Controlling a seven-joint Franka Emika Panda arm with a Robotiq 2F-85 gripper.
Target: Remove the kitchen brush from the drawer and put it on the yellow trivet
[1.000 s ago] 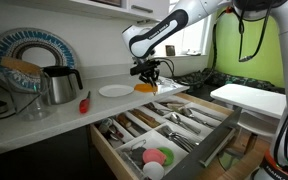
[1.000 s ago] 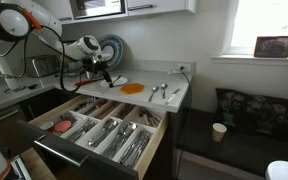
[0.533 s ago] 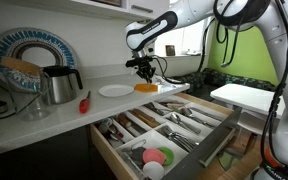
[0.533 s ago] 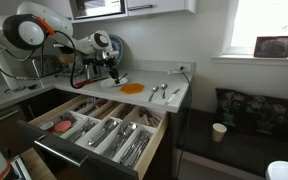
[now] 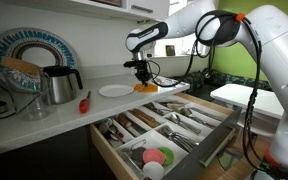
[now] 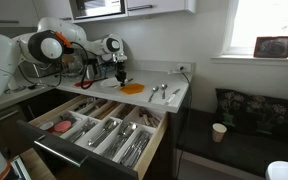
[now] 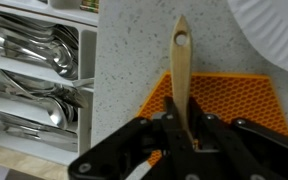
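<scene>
I should use my gripper to set the kitchen brush down across the middle of the orange trivet (image 5: pixel 146 87) (image 7: pixel 209 135), a little toward the open drawer.
My gripper (image 7: pixel 179 122) is shut on the kitchen brush, whose pale wooden handle (image 7: pixel 181 60) with a hole at its end sticks out ahead of the jaws. The brush head is hidden. The handle hangs over the yellow trivet (image 7: pixel 234 100), a flat yellow-orange honeycomb pad on the speckled counter. In both exterior views the gripper (image 5: pixel 144 72) (image 6: pixel 121 75) is just above the trivet (image 5: pixel 147 87) (image 6: pixel 132 88). The drawer (image 5: pixel 212 133) (image 6: pixel 46 150) stands pulled open below the counter, its compartments full of cutlery (image 7: pixel 34 70).
A round white plate (image 5: pixel 114 91) (image 7: pixel 274 30) lies next to the trivet. A metal kettle (image 5: pixel 59 85), a red tool (image 5: pixel 84 101) and a patterned plate (image 5: pixel 29 60) stand further along. Spoons (image 6: pixel 161 92) lie on the counter. Pink and green round pieces (image 5: pixel 159 156) lie in the drawer.
The gripper, still holding the brush, has moved sideways along the counter to over the trivet, and the arm has swung round above it.
</scene>
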